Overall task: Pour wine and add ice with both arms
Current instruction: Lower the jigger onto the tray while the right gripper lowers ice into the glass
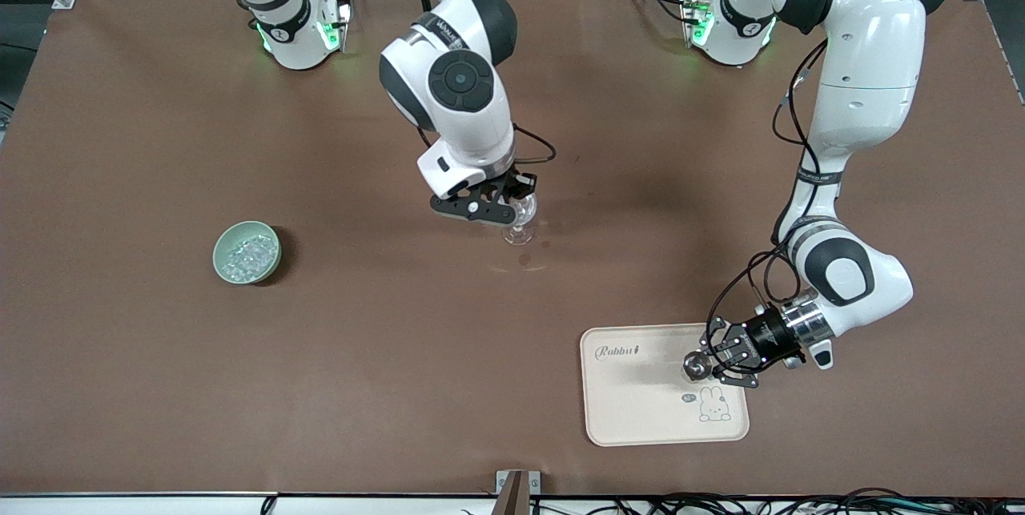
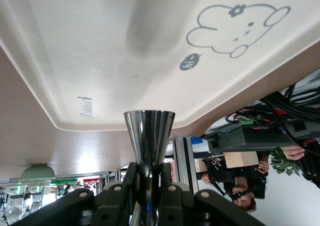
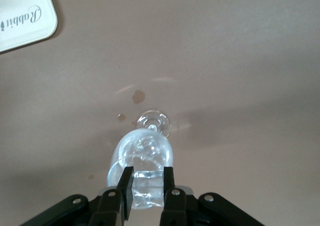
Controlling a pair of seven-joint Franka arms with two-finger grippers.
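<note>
The robot's left gripper needs to set the metal cone-shaped cup down on the cream tray (image 1: 683, 372) (image 2: 143, 53) near the rabbit drawing.
A clear wine glass (image 1: 519, 231) stands upright mid-table. My right gripper (image 1: 519, 196) is just above its rim, shut on a clear chunk of ice (image 3: 147, 188); the right wrist view shows the glass bowl (image 3: 146, 151) right under the fingers (image 3: 126, 178). More ice (image 1: 245, 254) is heaped in a pale green bowl (image 1: 220, 259) toward the right arm's end. My left gripper (image 1: 711, 363) is low over the cream tray (image 1: 641, 411), shut on a shiny metal cone-shaped cup (image 1: 693, 365). The left wrist view shows the cup (image 2: 149, 131) between the jaws.
The tray (image 2: 100, 61) has a rabbit drawing and lies near the front edge toward the left arm's end. Small brown drops (image 3: 138, 96) mark the brown table cover beside the glass foot. Cables run along the table's front edge.
</note>
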